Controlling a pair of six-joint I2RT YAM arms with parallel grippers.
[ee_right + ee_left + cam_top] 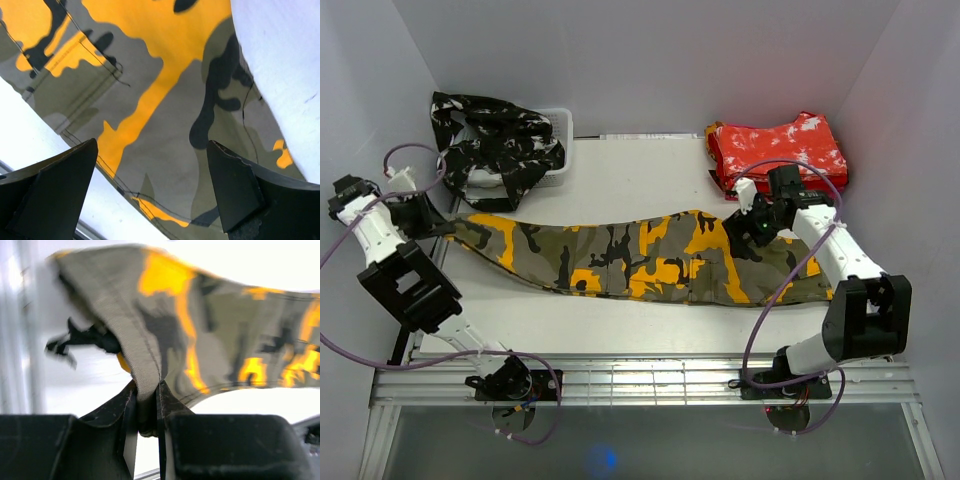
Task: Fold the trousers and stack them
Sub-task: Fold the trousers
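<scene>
My left gripper is to release the leg hem on the middle of the camouflage trousers [684, 264], next to the small orange patch.
The olive, orange and black camouflage trousers [640, 255] lie stretched out lengthwise across the white table. My left gripper [445, 228] is at their left end, shut on the leg hem. In the left wrist view the cloth [210, 325] is pinched between my fingers [147, 390] and lifts away from them. My right gripper [745, 232] hovers open over the right, waist end. In the right wrist view the fabric [165, 100] lies flat under the spread jaws [152, 145], with nothing between them. Red and white trousers [778, 150] lie folded at the back right.
Black and white trousers [500, 140] are draped over a white basket [560, 125] at the back left. White walls close in both sides and the back. A metal rail [640, 375] runs along the table's near edge.
</scene>
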